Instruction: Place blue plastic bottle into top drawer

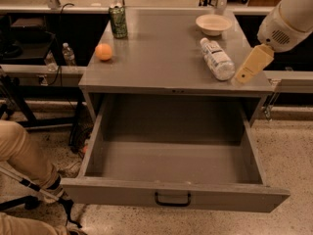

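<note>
The robot's gripper will next move to the plastic bottle's lower half [220, 65] and close there, away from the bottle's white cap.
The clear plastic bottle [216, 58] lies on its side on the right part of the grey cabinet top [161, 58], white cap toward the bowl. The top drawer [122, 163] stands pulled fully open below, with nothing in it; its black handle [172, 199] is centred on the front panel. My gripper [244, 75] comes in from the upper right on a white arm [286, 21]. It hangs over the right edge of the cabinet top, just right of the bottle's base, and holds nothing.
A cream bowl [213, 23] sits behind the bottle. A green drink can [118, 21] and an orange [103, 52] stand on the top's left side. Two small clear bottles [68, 54] sit on a shelf further left. A person's leg [19, 155] is at lower left.
</note>
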Available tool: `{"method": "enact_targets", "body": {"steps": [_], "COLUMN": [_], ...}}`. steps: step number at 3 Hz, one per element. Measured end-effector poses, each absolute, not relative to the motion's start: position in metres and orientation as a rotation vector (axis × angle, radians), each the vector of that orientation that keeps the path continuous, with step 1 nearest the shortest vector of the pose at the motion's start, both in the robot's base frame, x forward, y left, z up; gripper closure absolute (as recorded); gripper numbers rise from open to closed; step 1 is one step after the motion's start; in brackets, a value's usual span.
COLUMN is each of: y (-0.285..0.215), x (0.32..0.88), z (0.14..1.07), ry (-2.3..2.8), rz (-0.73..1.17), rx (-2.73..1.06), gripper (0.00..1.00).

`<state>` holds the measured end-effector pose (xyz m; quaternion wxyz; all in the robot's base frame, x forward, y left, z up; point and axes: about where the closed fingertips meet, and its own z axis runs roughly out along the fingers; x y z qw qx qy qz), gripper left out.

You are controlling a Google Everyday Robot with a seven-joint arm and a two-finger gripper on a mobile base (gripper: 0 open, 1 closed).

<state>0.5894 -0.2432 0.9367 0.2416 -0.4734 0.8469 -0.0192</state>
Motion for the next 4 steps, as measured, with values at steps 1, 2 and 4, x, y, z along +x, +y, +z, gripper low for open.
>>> {"method": "enact_targets", "body": {"steps": [1, 2, 4], "y": [-0.241, -0.231, -0.215], "x": [0.645, 0.684, 0.722], "z": [0.908, 0.884, 0.858], "ry": [2.416, 2.497, 2.594], "rz": [-0.074, -0.081, -0.094], "rx": [-1.157, -1.041, -0.893], "gripper": [0.0, 0.0, 0.18]}}
